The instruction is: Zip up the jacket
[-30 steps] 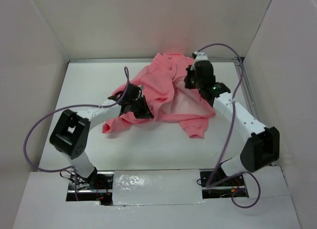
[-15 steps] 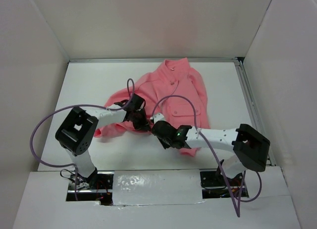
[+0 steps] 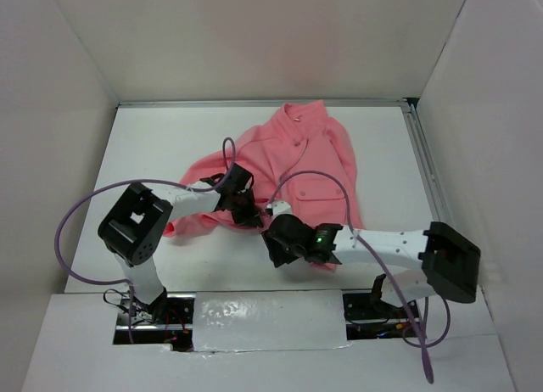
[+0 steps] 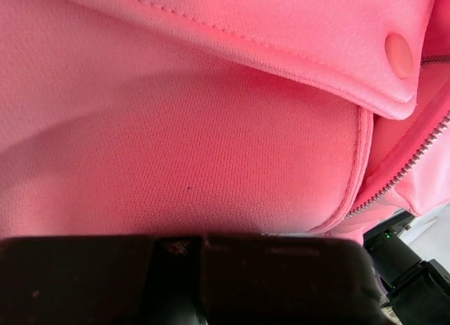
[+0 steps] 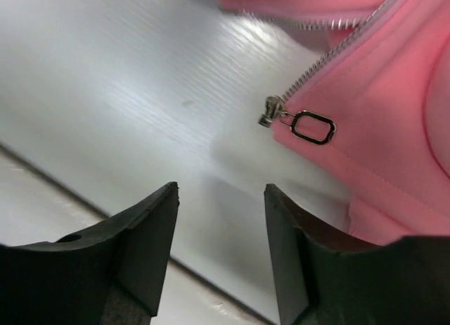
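The corner of the zipper slider lies loose, apart from the jacket's edge in the robot's left gripper, so the right gripper needs to take hold of the fabric point(image 5: 325, 153) beside the slider and lift it.
The salmon-pink jacket point(image 3: 310, 150) lies spread on the white table, collar toward the back wall. My left gripper point(image 3: 243, 212) is shut on the jacket's lower front edge. In the left wrist view the fabric point(image 4: 176, 128) fills the frame above the closed fingers point(image 4: 267, 269), with zipper teeth point(image 4: 394, 179) and a snap button point(image 4: 399, 54) at the right. My right gripper point(image 3: 273, 237) hovers open just in front of the hem. In the right wrist view the metal zipper slider point(image 5: 273, 117) with its loop pull point(image 5: 313, 126) lies beyond and slightly right of the open gripper point(image 5: 221, 191), untouched.
White walls point(image 3: 76, 86) enclose the table on three sides. A metal rail point(image 3: 426, 163) runs along the right edge. A shiny taped strip point(image 3: 263, 320) covers the near edge between the arm bases. Purple cables point(image 3: 72, 231) loop over both arms.
The right arm swung from the collar at the back to the front hem, leaving the jacket spread flatter, and its jaws have just opened. The left gripper kept its hold.
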